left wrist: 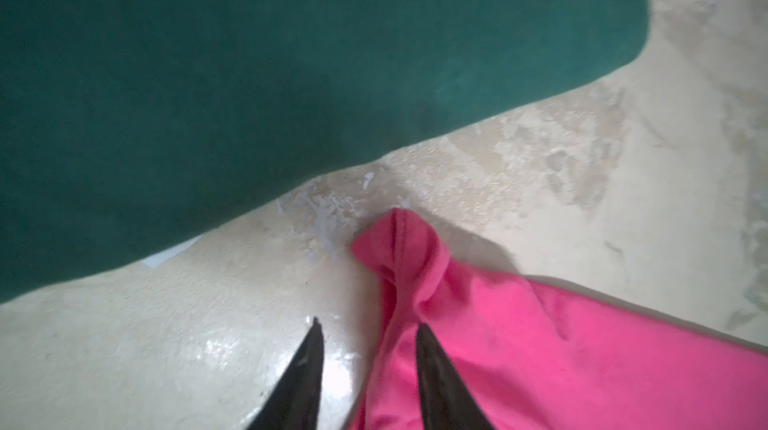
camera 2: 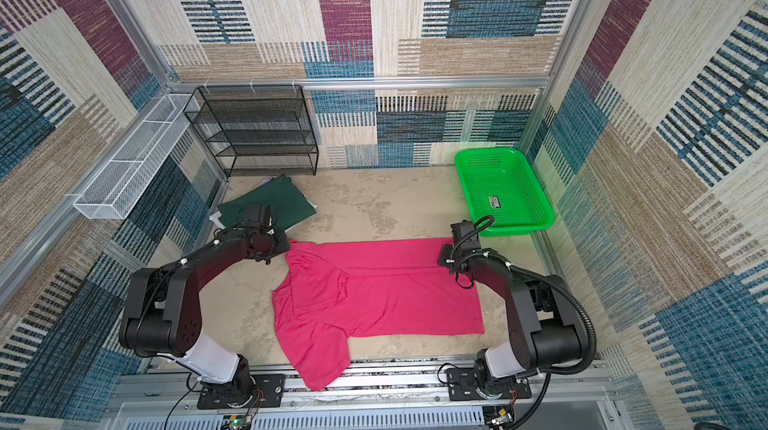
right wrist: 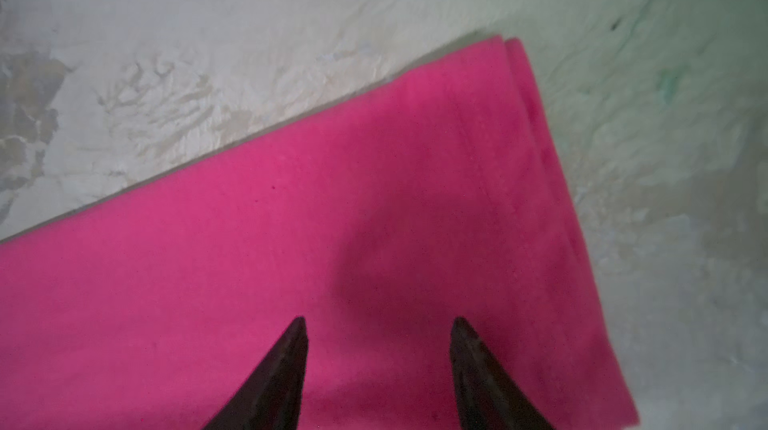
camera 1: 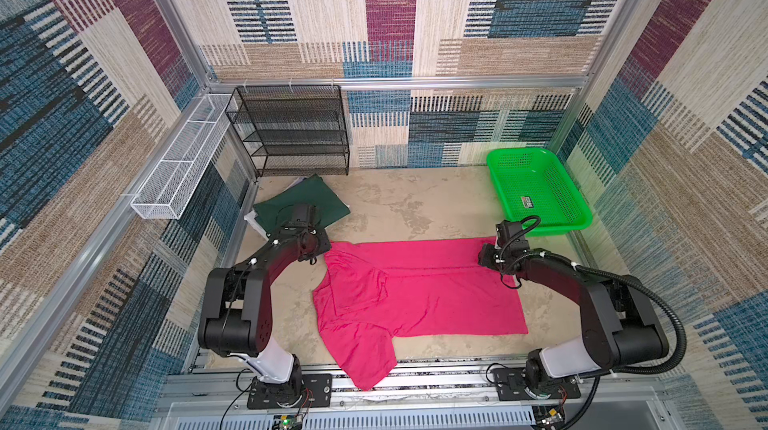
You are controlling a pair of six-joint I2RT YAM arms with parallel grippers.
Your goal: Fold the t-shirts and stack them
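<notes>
The pink t-shirt's near sleeve lies over the front rail, so my left gripper and my right gripper should drag the t-shirt outward by its far corners (camera 1: 336, 245) first.
A bright pink t-shirt (camera 1: 415, 295) (camera 2: 374, 299) lies spread across the table, its far long edge folded over and one sleeve draped over the front rail. My left gripper (left wrist: 368, 324) stands open at its far left corner. One finger is over bare table and the other over the bunched pink cloth (left wrist: 540, 345). My right gripper (right wrist: 379, 319) is open just above the shirt's far right corner (right wrist: 291, 241), holding nothing. A folded dark green t-shirt (camera 1: 299, 203) (left wrist: 249, 75) rests at the back left, with the edges of a white t-shirt (camera 1: 251, 220) showing beneath it.
A bright green perforated basket (camera 1: 544, 228) sits at the back right. A black mesh rack (camera 1: 291, 133) stands against the back wall, and a white wire tray (camera 1: 178, 166) hangs on the left wall. Bare table (camera 1: 415, 203) lies between the green shirt and the basket.
</notes>
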